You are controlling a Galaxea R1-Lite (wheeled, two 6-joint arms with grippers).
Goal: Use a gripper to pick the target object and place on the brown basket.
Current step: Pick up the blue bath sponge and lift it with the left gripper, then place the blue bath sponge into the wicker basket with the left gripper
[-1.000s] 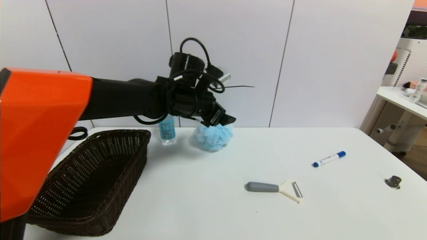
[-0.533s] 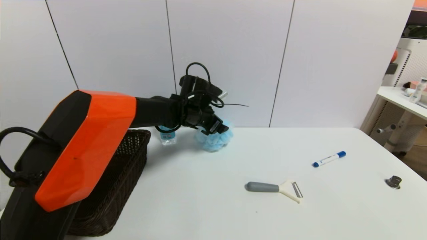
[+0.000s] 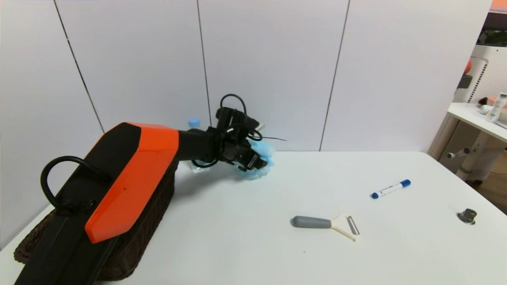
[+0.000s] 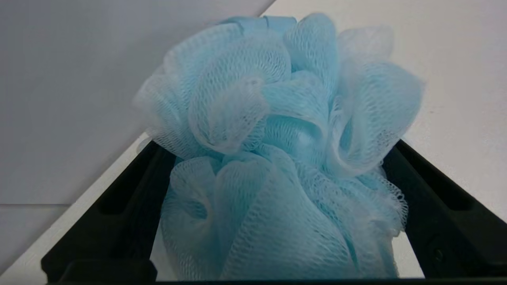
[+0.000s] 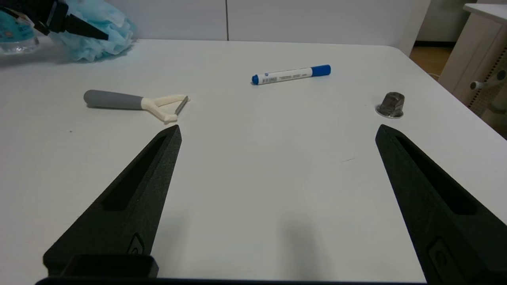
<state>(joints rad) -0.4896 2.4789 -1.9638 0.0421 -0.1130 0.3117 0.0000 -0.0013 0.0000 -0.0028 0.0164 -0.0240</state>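
Note:
Next, my left gripper closes on the middle of the light blue mesh pouf (image 3: 260, 154) (image 4: 276, 149) and pinches its gathered mesh between its two fingers.
The light blue mesh pouf (image 3: 264, 157) sits on the white table near the back wall. My left gripper (image 3: 253, 162) has come down onto it. In the left wrist view the pouf (image 4: 277, 118) fills the space between the two black fingers (image 4: 130, 190), which stand wide apart on either side of it, so the left gripper (image 4: 277, 146) is open around it. The brown basket (image 3: 154, 211) lies at the left, mostly hidden behind my orange arm. My right gripper (image 5: 278, 128) is open and empty above bare table, out of the head view.
A clear bottle with a blue cap (image 3: 193, 122) stands just left of the pouf, between it and the basket. A grey-handled peeler (image 3: 324, 224), a blue marker (image 3: 391, 189) and a small metal nut (image 3: 467, 215) lie to the right.
My left arm has dropped and reached forward. The gripper went from just above the pouf down to around it. The pouf has stayed on the table.

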